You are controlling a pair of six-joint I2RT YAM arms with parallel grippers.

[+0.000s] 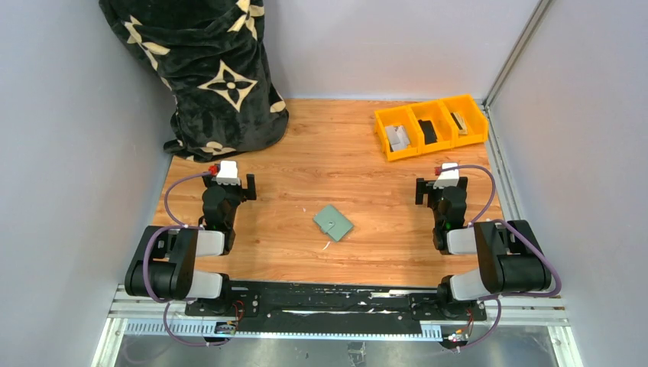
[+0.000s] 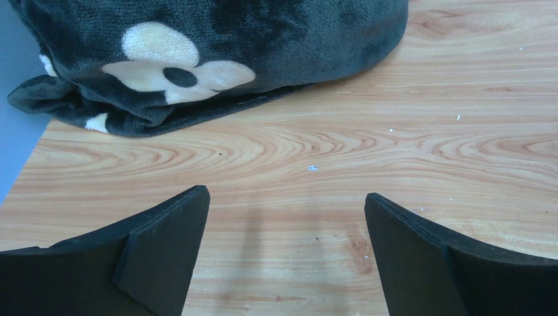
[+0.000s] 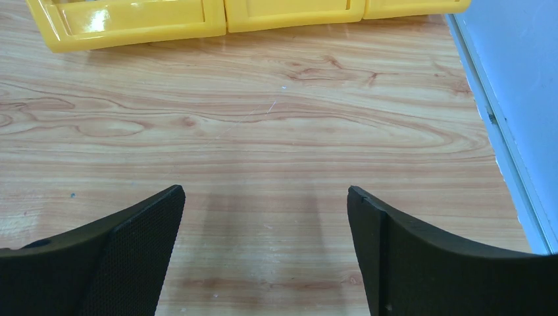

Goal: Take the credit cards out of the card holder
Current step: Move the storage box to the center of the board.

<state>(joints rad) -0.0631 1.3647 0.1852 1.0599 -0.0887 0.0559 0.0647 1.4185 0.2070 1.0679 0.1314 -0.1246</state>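
Note:
The robot's right gripper should close on the front end of the divider [image 1: 419, 143] [image 3: 225, 9] between the pale grey pieces and the dark items in the yellow tray.
The card holder [image 1: 333, 222], a small sage-green square wallet, lies folded shut on the wooden table between the two arms, turned a little askew. Credit cards show outside it, lying in the yellow tray. My left gripper [image 1: 229, 183] hovers to the holder's left and is open, with only bare wood between its fingers in the left wrist view [image 2: 284, 195]. My right gripper [image 1: 442, 187] hovers to the holder's right, also open and empty over bare wood [image 3: 264, 191]. Neither gripper touches the holder, which is out of both wrist views.
The yellow three-compartment tray [image 1: 406, 154] stands at the back right, holding the pale grey and dark credit cards; its front edge [image 3: 131, 33] shows ahead of my right gripper. A black patterned blanket [image 1: 214, 69] is heaped at the back left [image 2: 217, 39]. Grey walls enclose the table.

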